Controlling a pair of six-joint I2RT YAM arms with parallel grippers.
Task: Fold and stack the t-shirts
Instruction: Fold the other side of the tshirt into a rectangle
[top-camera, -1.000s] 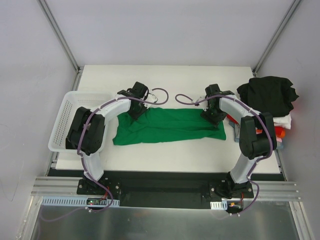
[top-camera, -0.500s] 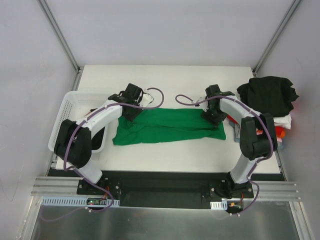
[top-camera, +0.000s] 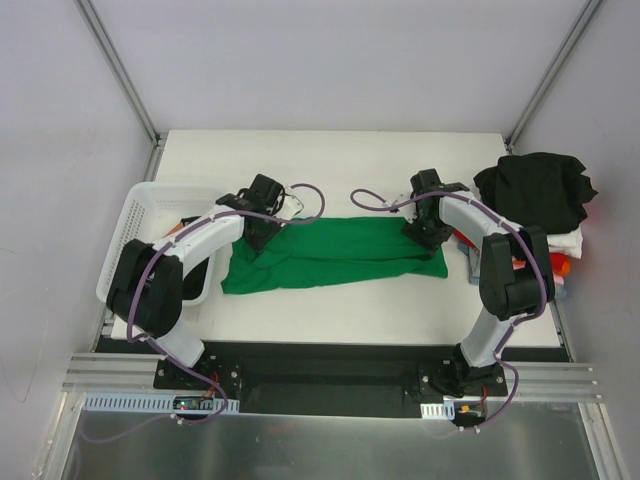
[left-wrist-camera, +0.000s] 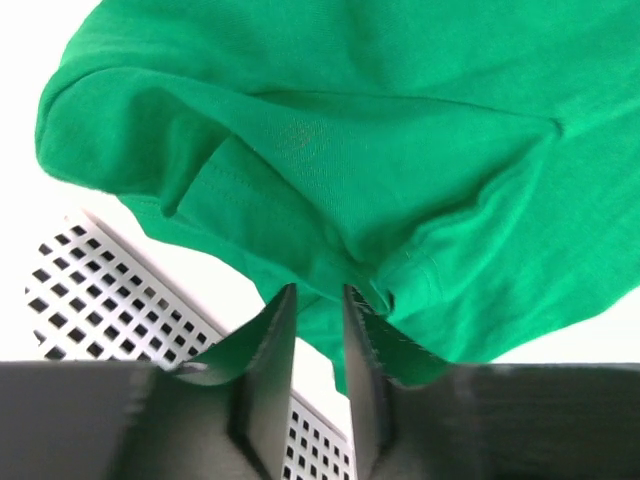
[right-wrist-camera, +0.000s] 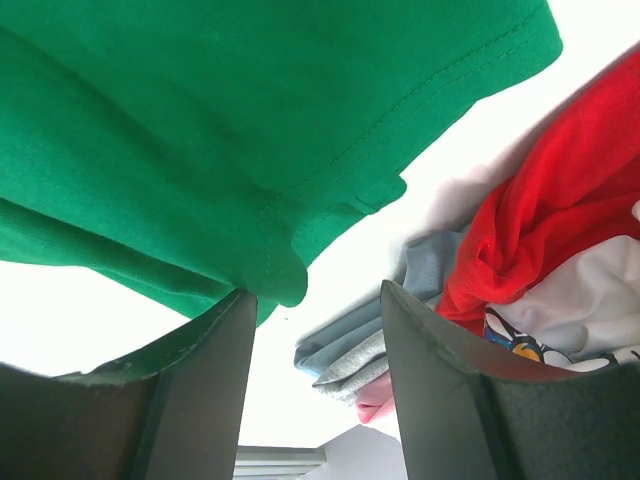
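The green t-shirt's end by the basket is rumpled; left gripper should open, take the t-shirt's loose fold (left-wrist-camera: 290, 245), smooth it flat before folding further.
A bright green t-shirt (top-camera: 335, 255) lies folded into a long strip across the middle of the table. My left gripper (top-camera: 257, 236) is low over its left end. In the left wrist view its jaws (left-wrist-camera: 317, 296) stand a narrow gap apart, with a fold of the green t-shirt (left-wrist-camera: 330, 150) just past the tips and nothing pinched. My right gripper (top-camera: 431, 238) hovers at the strip's right end. Its jaws (right-wrist-camera: 315, 290) are half open and empty, beside the green hem (right-wrist-camera: 270, 200). A pile of other t-shirts topped by a black one (top-camera: 535, 188) sits at the right edge.
A white mesh basket (top-camera: 135, 235) stands at the table's left edge, its wall (left-wrist-camera: 90, 290) close under my left gripper. Just right of my right gripper lie red cloth (right-wrist-camera: 540, 200), a grey folded piece (right-wrist-camera: 375, 345) and pink cloth (right-wrist-camera: 375, 405).
My left arm has swung outward, and its gripper has slid left and nearer along the shirt's left end. Its jaws have parted slightly. The shirt's left corner has shifted a little. The right arm holds still.
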